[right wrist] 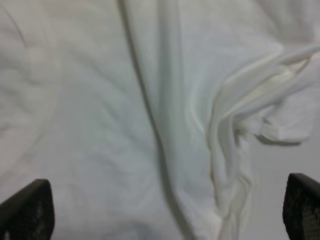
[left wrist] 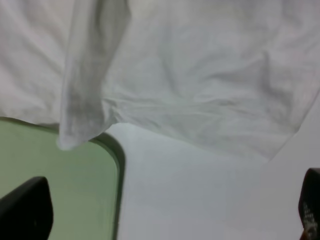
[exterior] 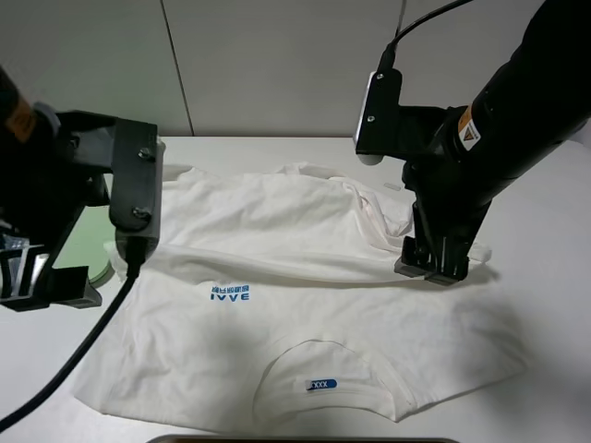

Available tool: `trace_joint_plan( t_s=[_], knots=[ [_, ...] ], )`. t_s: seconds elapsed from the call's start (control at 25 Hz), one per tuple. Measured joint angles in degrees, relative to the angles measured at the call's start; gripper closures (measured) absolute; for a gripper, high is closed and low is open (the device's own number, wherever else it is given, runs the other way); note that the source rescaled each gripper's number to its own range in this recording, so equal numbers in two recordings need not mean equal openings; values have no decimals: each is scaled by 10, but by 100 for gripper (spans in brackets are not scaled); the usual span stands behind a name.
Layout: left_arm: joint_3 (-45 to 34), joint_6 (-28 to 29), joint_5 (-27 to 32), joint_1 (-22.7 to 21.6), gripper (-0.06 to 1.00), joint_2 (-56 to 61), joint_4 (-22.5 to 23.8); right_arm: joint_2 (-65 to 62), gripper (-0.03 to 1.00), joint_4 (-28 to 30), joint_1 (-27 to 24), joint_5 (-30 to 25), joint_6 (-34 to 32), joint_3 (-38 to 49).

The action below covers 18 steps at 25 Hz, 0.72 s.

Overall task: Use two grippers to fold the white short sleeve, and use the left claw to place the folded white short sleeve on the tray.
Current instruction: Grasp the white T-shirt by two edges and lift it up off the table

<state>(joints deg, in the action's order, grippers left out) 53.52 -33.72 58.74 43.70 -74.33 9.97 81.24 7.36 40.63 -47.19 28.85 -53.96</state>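
Note:
Next, my right gripper grips the loose fold across the white short sleeve at the fold's end (exterior: 392, 275) (right wrist: 194, 212) beside the bunched fabric.
The white short sleeve (exterior: 305, 277) lies spread on the table with its blue neck label toward the front. Its far part is folded forward in a loose ridge. The pale green tray (exterior: 85, 242) sits at the left, partly under the shirt's edge (left wrist: 80, 125) and behind the left arm. My left gripper (exterior: 42, 284) hangs open over the tray's corner (left wrist: 65, 185), beside the shirt's left edge, holding nothing (left wrist: 167, 215). My right gripper (exterior: 432, 268) stands open high over the bunched right sleeve (right wrist: 240, 130), nothing between its fingers (right wrist: 165, 215).
White tabletop (exterior: 545, 231) surrounds the shirt. A pale wall rises behind it. A dark edge (exterior: 305, 440) shows at the front of the table. The left arm's black cable (exterior: 83, 346) trails across the shirt's left edge.

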Motion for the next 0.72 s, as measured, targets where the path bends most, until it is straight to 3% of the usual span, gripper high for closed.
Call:
trace_joint_plan(
  t_s=[0.36, 0.72],
  knots=[
    [0, -7, -49, 0, -3, -59, 44, 5, -3, 33, 0, 3, 8, 0],
    [0, -40, -75, -27, -3, -81, 46, 5, -3, 42, 0, 39, 52, 54]
  ],
)
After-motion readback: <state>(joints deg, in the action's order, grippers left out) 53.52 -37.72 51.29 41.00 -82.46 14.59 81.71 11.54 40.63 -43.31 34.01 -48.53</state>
